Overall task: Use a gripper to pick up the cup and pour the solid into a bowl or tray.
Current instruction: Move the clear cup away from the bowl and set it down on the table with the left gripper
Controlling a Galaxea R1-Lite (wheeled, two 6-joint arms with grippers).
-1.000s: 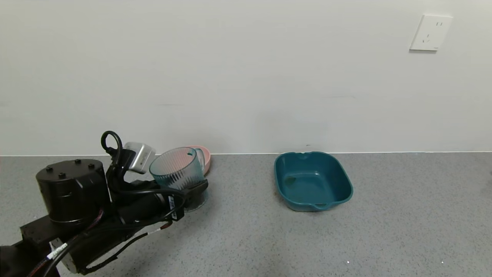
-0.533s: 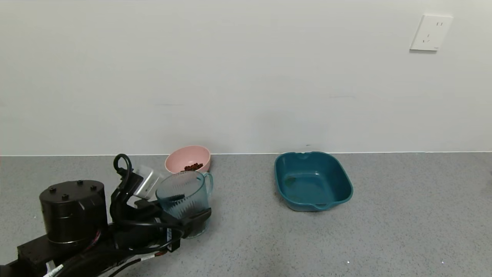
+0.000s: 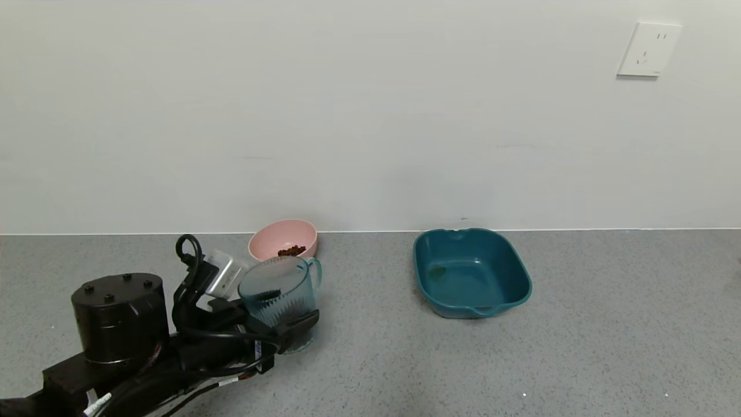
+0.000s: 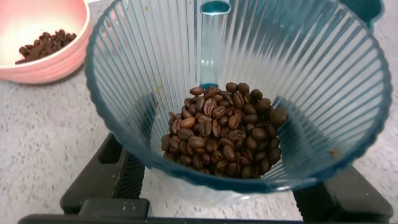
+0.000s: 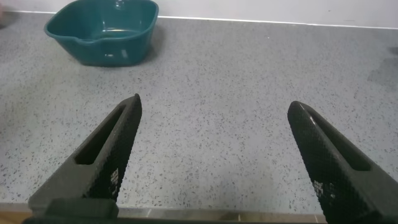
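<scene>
My left gripper should set the ribbed cup down and let go of it on the bare table (image 3: 301, 346) just in front of the pale-pink bowl.
My left gripper (image 3: 285, 325) is shut on the base of the ribbed teal-grey cup (image 3: 279, 292), which stands upright low over the table, handle toward the wall. In the left wrist view the fingers (image 4: 115, 177) stand on both sides of the cup (image 4: 143, 74), and a heap of dark-brown beans (image 4: 224, 134) lies in its bottom. The pale-pink bowl (image 3: 283, 236) sits just behind the cup by the wall and holds a few beans (image 3: 291, 251); it also shows in the left wrist view (image 4: 56, 62). My right gripper (image 5: 214, 102) is open and empty over bare table.
A dark-teal squarish tray (image 3: 470, 271) sits to the right of the cup, near the wall; it also shows in the right wrist view (image 5: 102, 31). The white wall runs close behind the bowl and the tray. A wall socket (image 3: 648, 49) is at the upper right.
The cup, held a little higher in front of the bowl a second ago, has come down slightly, still upright in front of it. The bowl with beans is now uncovered.
</scene>
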